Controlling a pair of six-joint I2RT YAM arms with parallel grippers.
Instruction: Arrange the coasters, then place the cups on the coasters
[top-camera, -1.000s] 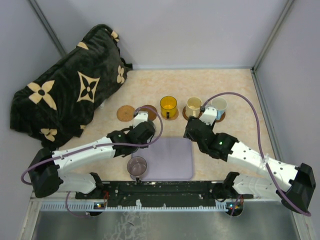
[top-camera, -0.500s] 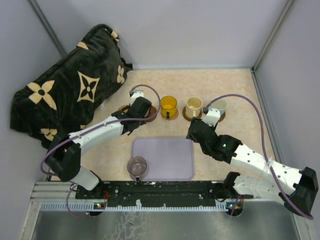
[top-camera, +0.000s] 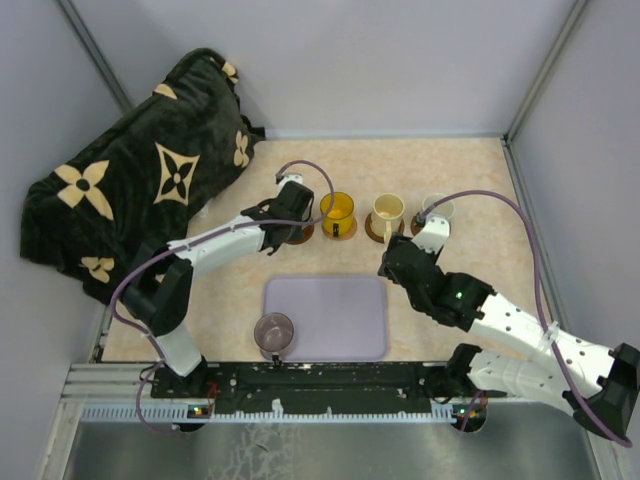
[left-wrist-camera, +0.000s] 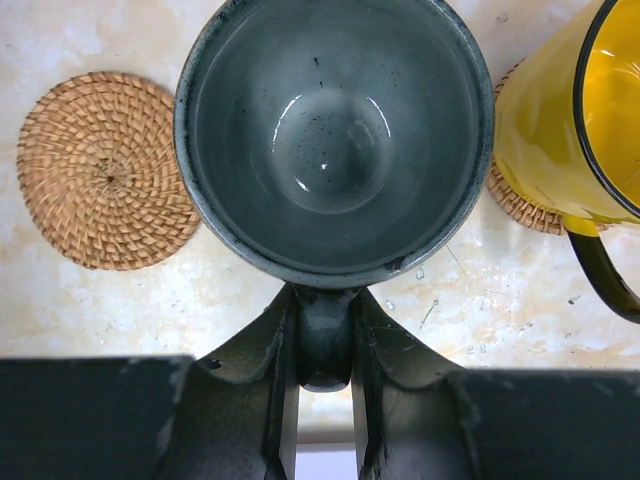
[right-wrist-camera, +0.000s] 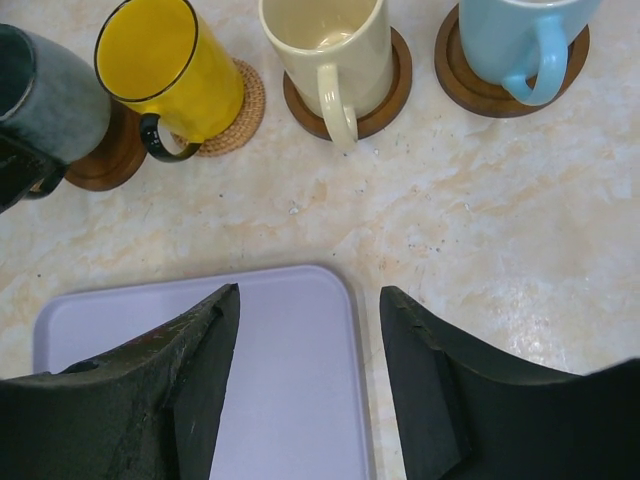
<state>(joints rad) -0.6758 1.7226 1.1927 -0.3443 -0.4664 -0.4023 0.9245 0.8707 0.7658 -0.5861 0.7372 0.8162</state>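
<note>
The robot's left gripper needs to release the dark grey-green cup on the dark wood coaster (top-camera: 301, 230) (left-wrist-camera: 333, 160) next to the yellow cup.
My left gripper (left-wrist-camera: 323, 310) is shut on the handle of the dark grey-green cup (left-wrist-camera: 330, 130). That cup sits over a dark wood coaster (right-wrist-camera: 105, 160); whether it rests on it I cannot tell. An empty woven tan coaster (left-wrist-camera: 105, 170) lies just left of it. To the right, the yellow cup (right-wrist-camera: 165, 70) stands on a woven coaster (right-wrist-camera: 240, 120). The cream cup (right-wrist-camera: 325, 40) and the light blue cup (right-wrist-camera: 525, 35) each stand on a dark coaster. The purple-grey cup (top-camera: 273, 332) stands at the tray's near left edge. My right gripper (right-wrist-camera: 310, 300) hangs open and empty over the tray's far right corner.
The lavender tray (top-camera: 335, 315) lies between the two arms. A black blanket with tan flower shapes (top-camera: 140, 190) is heaped at the back left, close to the empty coaster. Grey walls close in the table at the back and on both sides.
My left arm has carried the dark cup away from the tray, toward the back, to the coaster beside the yellow cup. My right gripper has barely moved.
</note>
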